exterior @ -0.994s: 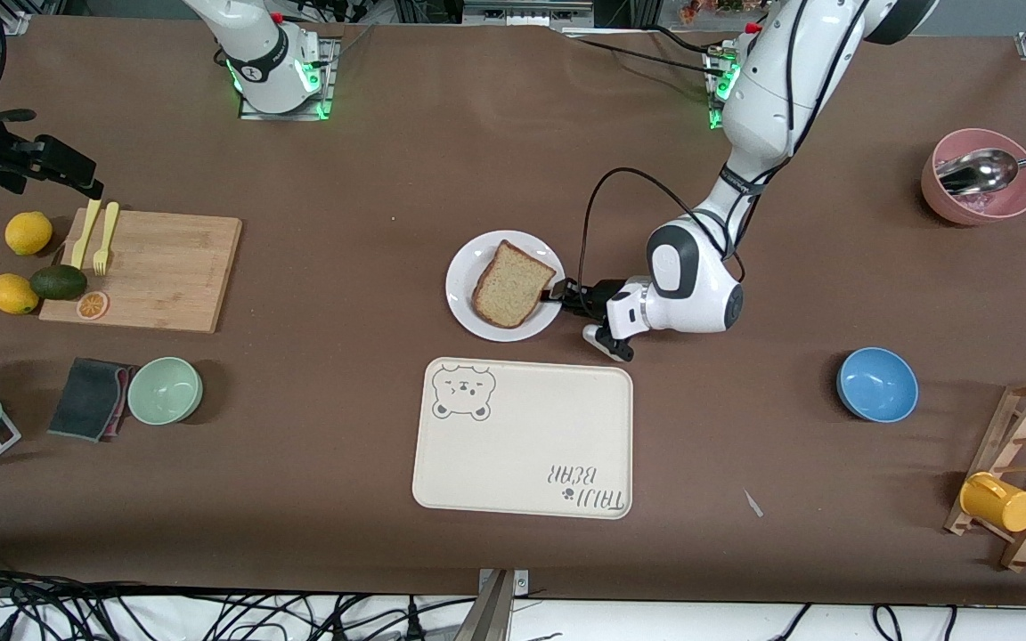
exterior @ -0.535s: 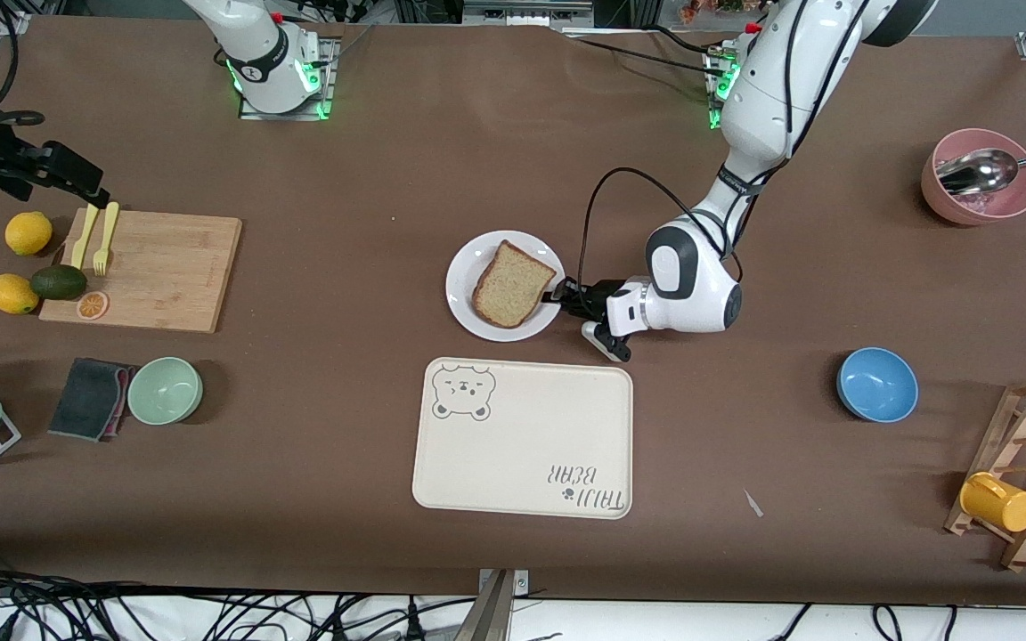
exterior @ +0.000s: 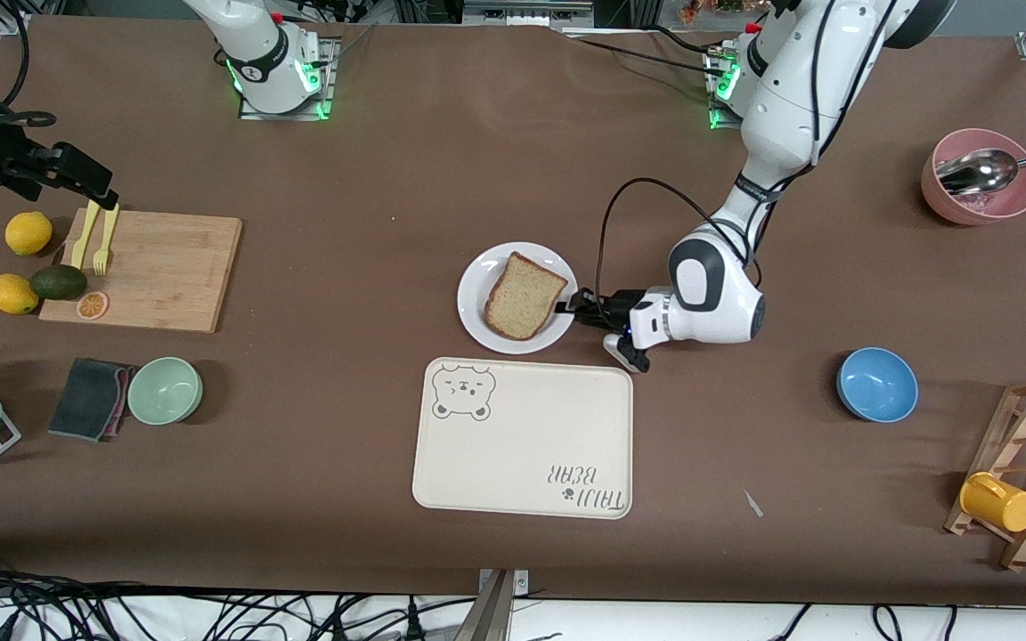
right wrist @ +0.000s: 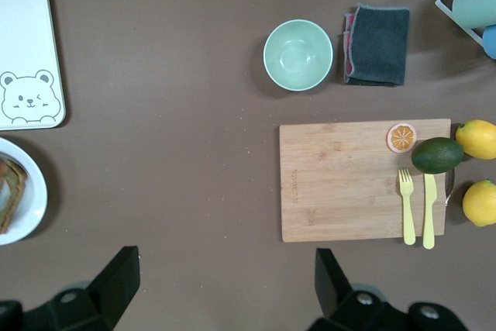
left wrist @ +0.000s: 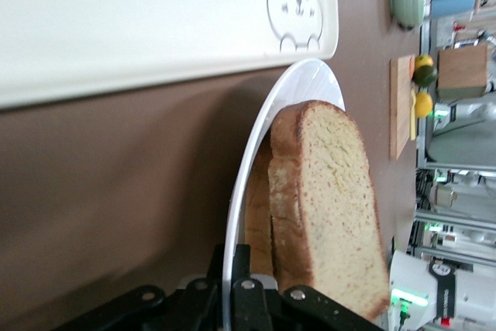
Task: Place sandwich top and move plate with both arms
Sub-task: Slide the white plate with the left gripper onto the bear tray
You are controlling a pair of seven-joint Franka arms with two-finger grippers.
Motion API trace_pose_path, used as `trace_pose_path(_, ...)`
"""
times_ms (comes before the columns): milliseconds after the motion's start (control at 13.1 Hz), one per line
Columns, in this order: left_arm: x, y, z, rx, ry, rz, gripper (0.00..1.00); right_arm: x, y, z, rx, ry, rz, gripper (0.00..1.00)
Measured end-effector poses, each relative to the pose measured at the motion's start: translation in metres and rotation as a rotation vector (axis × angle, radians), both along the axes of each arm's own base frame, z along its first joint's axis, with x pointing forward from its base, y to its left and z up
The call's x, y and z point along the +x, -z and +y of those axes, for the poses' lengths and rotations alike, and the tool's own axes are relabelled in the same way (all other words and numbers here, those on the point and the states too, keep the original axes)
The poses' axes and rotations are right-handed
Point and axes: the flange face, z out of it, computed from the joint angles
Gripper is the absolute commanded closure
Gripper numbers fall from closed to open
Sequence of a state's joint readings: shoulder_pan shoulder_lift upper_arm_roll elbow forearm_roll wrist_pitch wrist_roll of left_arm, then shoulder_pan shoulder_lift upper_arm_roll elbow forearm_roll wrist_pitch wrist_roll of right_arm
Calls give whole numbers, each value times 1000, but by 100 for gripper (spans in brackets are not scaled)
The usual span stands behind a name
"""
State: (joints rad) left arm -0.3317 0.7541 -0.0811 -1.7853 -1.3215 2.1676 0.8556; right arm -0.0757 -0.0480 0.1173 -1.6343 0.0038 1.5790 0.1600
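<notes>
My left gripper needs to put the white plate down on the cream tray (exterior: pixel 526 423) between the bear drawing and the lettering.
The sandwich top (exterior: pixel 525 296), a plain brown-crusted slice, lies on another slice on the white plate (exterior: pixel 477 312). The plate sits mid-table, just farther from the front camera than the cream tray (exterior: pixel 522 445). My left gripper (exterior: pixel 571 309) is shut on the plate's rim at the side toward the left arm's end. In the left wrist view the rim (left wrist: pixel 242 191) runs between the jaws of the left gripper (left wrist: pixel 239 257), with the sandwich top (left wrist: pixel 333 199) stacked beside them. My right gripper (exterior: pixel 94 185) hangs open over the cutting board's corner; in the right wrist view the right gripper (right wrist: pixel 225 277) holds nothing.
The cutting board (exterior: pixel 157 271) carries a yellow fork and knife, with lemons and an avocado beside it. A green bowl (exterior: pixel 165 390) and a dark cloth lie nearer the camera. A blue bowl (exterior: pixel 876 384), a pink bowl with a spoon (exterior: pixel 981 178) and a mug rack stand toward the left arm's end.
The left gripper closed on the plate's rim. It then shifted the plate and sandwich a little toward the left arm's end and nearer the tray. The right gripper drifted slightly.
</notes>
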Motion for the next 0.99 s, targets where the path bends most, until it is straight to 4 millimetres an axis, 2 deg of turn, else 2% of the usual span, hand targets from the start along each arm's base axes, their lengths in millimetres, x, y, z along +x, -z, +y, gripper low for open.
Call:
trace_pose_path(382, 35, -36, -11, -64, -111, 8, 100, 10, 15, 10, 3, 20, 17, 0)
trace_pose_path(688, 74, -69, 1, -86, -195, 10, 100, 20, 24, 11, 6, 19, 15, 0)
trace_pose_path(841, 92, -66, 10, -91, -228, 9, 100, 22, 19, 9, 8, 22, -2, 0)
trace_pose_path(994, 107, -43, 13, -91, -243, 9, 100, 24, 17, 5, 9, 29, -10, 0)
